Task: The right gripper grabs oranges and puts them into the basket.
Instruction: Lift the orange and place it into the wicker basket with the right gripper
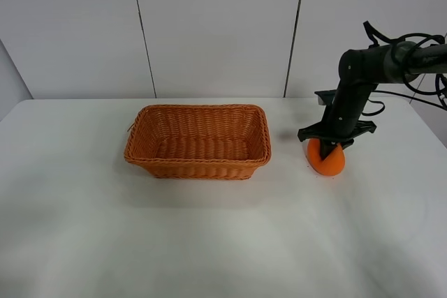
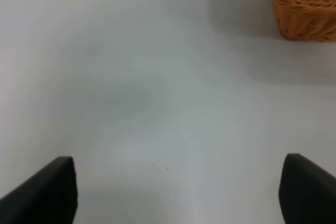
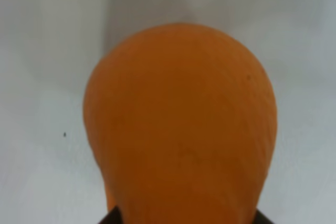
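Note:
The robot's right gripper should release the orange near the middle of the wicker basket's bottom (image 1: pixel 201 143), close to the front side of the basket.
The orange (image 1: pixel 327 161) rests on the white table to the right of the wicker basket (image 1: pixel 198 142), which stands empty. My right gripper (image 1: pixel 327 149) comes down on the orange from above, with a black finger across its top. In the right wrist view the orange (image 3: pixel 181 124) fills the frame, and the dark fingertips (image 3: pixel 113 217) press against its sides at the lower edge. My left gripper (image 2: pixel 178 192) is open and empty over bare table, with a corner of the basket (image 2: pixel 304 3) ahead of it.
The white table (image 1: pixel 209 235) has a white panelled wall behind it. The right arm (image 1: pixel 363 68) and its loose cables reach in from the right edge. The left arm is outside the exterior high view.

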